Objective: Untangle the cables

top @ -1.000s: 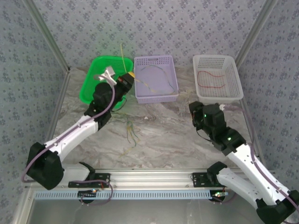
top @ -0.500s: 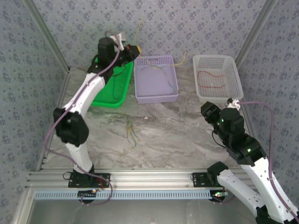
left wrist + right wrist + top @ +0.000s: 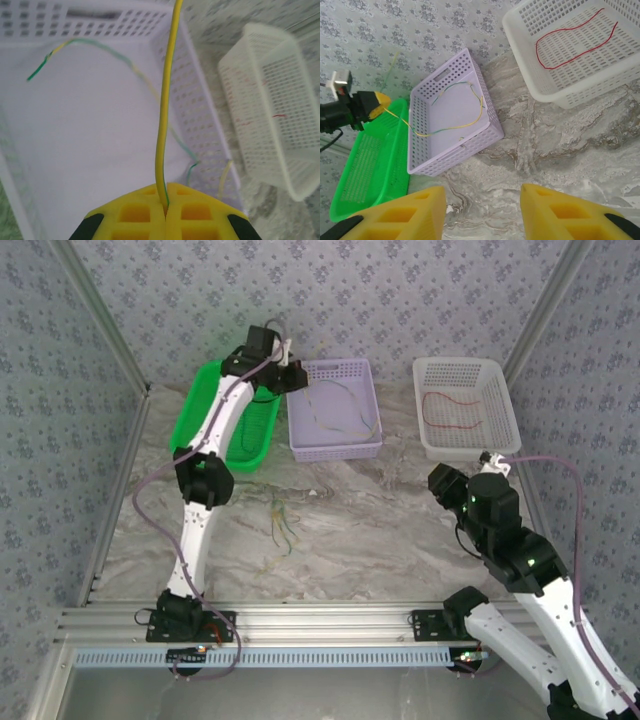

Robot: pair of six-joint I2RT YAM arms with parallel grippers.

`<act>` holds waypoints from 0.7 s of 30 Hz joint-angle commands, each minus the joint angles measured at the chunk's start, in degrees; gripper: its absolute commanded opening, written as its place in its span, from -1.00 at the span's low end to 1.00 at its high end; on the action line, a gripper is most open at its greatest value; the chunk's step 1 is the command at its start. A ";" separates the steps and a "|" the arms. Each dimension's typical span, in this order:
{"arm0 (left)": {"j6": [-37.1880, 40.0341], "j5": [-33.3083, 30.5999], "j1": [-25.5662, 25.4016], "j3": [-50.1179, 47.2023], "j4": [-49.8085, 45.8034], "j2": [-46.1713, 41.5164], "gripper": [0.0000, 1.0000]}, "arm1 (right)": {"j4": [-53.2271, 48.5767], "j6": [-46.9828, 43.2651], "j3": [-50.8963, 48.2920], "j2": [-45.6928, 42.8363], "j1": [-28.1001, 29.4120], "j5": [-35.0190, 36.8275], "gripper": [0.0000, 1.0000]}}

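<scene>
Next, my left gripper lets go of the yellow-and-green cable on the purple basket's bottom (image 3: 300, 422) (image 3: 23, 152), along the side that is nearest the green basket.
My left gripper (image 3: 293, 376) reaches over the back left corner of the purple basket (image 3: 335, 448), shut on a yellow-green cable (image 3: 166, 100) that rises straight out from between its pads. That cable (image 3: 454, 128) trails from the left gripper (image 3: 376, 103) across the basket's floor. A second yellow-green cable (image 3: 95, 44) curves along the same floor. A red cable (image 3: 450, 406) lies in the white basket (image 3: 470, 446). A small tangle of green and yellow cables (image 3: 281, 526) rests on the marble table. My right gripper (image 3: 482, 200) hovers open above bare table, holding nothing.
The green basket (image 3: 198, 418) stands left of the purple one, with my left arm stretched over it. The white basket (image 3: 270, 100) sits at the back right. Patterned walls close in the table at the back and sides.
My left arm has come down and swung right, from the green basket to the purple basket's corner, carrying the cable along. My right arm has lifted and pulled back a little.
</scene>
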 commanded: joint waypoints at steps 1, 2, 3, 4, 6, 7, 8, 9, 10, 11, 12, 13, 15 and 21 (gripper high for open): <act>1.98 -2.95 -1.31 1.45 -2.01 1.66 -1.00 | 0.75 -1.44 -1.05 0.22 -0.35 0.18 -0.10; 1.88 -3.66 -1.40 1.45 -1.96 2.26 -1.00 | 0.72 -1.42 -1.11 0.42 -0.34 0.10 -0.10; 1.87 -4.37 -1.47 1.45 -1.94 2.76 -1.00 | 0.75 -1.28 -1.38 0.71 -0.44 0.00 -0.10; 1.87 -5.07 -1.63 1.45 -1.95 3.25 -1.00 | 0.92 -1.23 -1.66 1.03 -0.43 -0.29 -0.10; 2.17 -6.86 -1.76 1.45 -1.97 4.05 -1.00 | 1.61 -1.27 -2.19 1.42 -0.41 -0.82 -0.10; 2.45 -7.81 -1.90 1.45 -1.84 4.37 -1.00 | 2.04 -1.30 -2.45 1.64 -0.40 -1.04 -0.10; 2.64 -8.42 -1.93 1.45 -1.64 4.63 -1.00 | 2.28 -1.26 -2.47 1.82 -0.39 -1.26 -0.10; 2.80 -9.05 -2.02 1.45 -1.23 4.82 -1.00 | 2.48 -1.36 -2.46 2.10 -0.45 -1.55 -0.10; 2.90 -9.44 -2.02 1.45 -0.72 5.06 -1.00 | 2.68 -1.48 -2.47 2.37 -0.37 -1.79 -0.10; 3.05 -9.55 -2.02 1.49 -0.27 5.26 -1.00 | 2.69 -1.53 -2.43 2.63 -0.45 -1.71 -0.10; 3.10 -9.98 -2.02 1.58 -0.10 5.39 -1.00 | 2.60 -1.66 -2.30 2.90 -0.37 -1.59 -0.10; 3.14 -10.72 -2.02 1.53 -0.12 5.57 -1.00 | 2.60 -1.89 -2.30 3.09 -0.37 -1.41 -0.10; 3.14 -12.29 -2.02 1.53 -0.42 5.95 -1.00 | 2.53 -2.02 -2.42 3.44 -0.47 -0.60 -0.10; 4.23 -15.45 -2.88 1.53 -1.52 6.96 -1.00 | 2.60 -4.52 -2.18 6.26 -2.53 1.15 -0.05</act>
